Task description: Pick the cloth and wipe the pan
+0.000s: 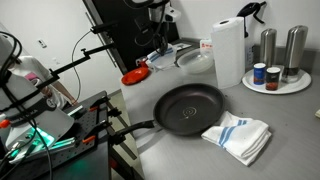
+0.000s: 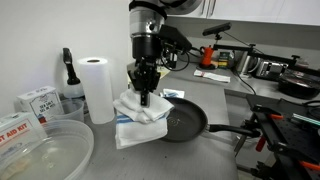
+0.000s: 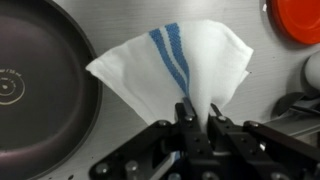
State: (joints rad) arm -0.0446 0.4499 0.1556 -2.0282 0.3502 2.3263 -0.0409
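The robot's gripper needs to set the cloth, now hanging in the air, down on the bare counter (image 1: 157, 88) (image 3: 165, 85) between the black pan and the red plate.
The cloth (image 3: 185, 60) is a small white rag with blue stripes, and it hangs pinched at one end in my gripper (image 3: 198, 118), which is shut on it. In an exterior view the gripper (image 2: 145, 97) holds the cloth (image 2: 138, 108) above the counter. The black pan (image 2: 186, 122) sits right beside it with its long handle (image 2: 235, 130) pointing away. In the wrist view the pan (image 3: 40, 90) is to the cloth's left. The pan (image 1: 190, 108) and a striped towel (image 1: 240, 136) also show in an exterior view where the gripper is at the top.
A paper towel roll (image 1: 228, 50) stands behind the pan, next to a round tray (image 1: 290, 88) with shakers and cans. A red plate (image 1: 135, 75) lies on the counter. A clear plastic bowl (image 2: 45, 150) and boxes (image 2: 35, 100) sit close to the camera.
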